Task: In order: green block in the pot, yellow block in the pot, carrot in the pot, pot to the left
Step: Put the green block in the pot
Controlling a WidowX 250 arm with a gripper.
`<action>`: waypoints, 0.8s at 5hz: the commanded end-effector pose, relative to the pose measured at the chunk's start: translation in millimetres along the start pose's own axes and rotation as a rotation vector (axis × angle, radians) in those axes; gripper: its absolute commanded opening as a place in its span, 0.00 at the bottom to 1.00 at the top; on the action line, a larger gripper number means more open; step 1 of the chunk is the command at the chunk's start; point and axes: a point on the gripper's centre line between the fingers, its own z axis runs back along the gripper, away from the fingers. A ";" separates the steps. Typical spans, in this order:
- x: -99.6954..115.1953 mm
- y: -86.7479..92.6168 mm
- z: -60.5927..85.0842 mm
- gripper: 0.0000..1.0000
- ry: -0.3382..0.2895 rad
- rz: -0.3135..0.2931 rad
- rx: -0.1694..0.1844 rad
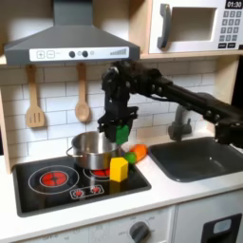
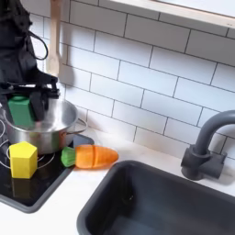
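The green block, now held in the air at the pot, will be released by my gripper in the middle of the steel pot (image 1: 99,150), behind the yellow block.
My gripper (image 1: 118,127) is shut on the green block (image 1: 122,134), holding it in the air at the steel pot's (image 1: 85,157) right rim in the first exterior view. In the second exterior view the green block (image 2: 20,111) hangs in the gripper (image 2: 20,99) over the pot (image 2: 51,139). The yellow block (image 1: 119,169) (image 2: 23,159) stands on the stovetop just in front of the pot. Beside the pot, the carrot (image 1: 139,152) (image 2: 93,156) lies on the counter with its green end toward the stove.
The black stovetop (image 1: 57,180) has red burner rings left of the pot. A sink (image 1: 204,157) (image 2: 156,202) and grey faucet (image 2: 207,147) lie to the right in both exterior views. Wooden utensils (image 1: 35,100) hang on the tiled back wall.
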 end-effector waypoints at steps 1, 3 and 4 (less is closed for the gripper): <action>21.0 7.5 -16.7 0.00 0.002 0.002 0.016; 36.0 26.0 -19.5 0.00 -0.081 0.031 0.089; 43.4 29.4 -21.2 0.00 -0.098 0.028 0.095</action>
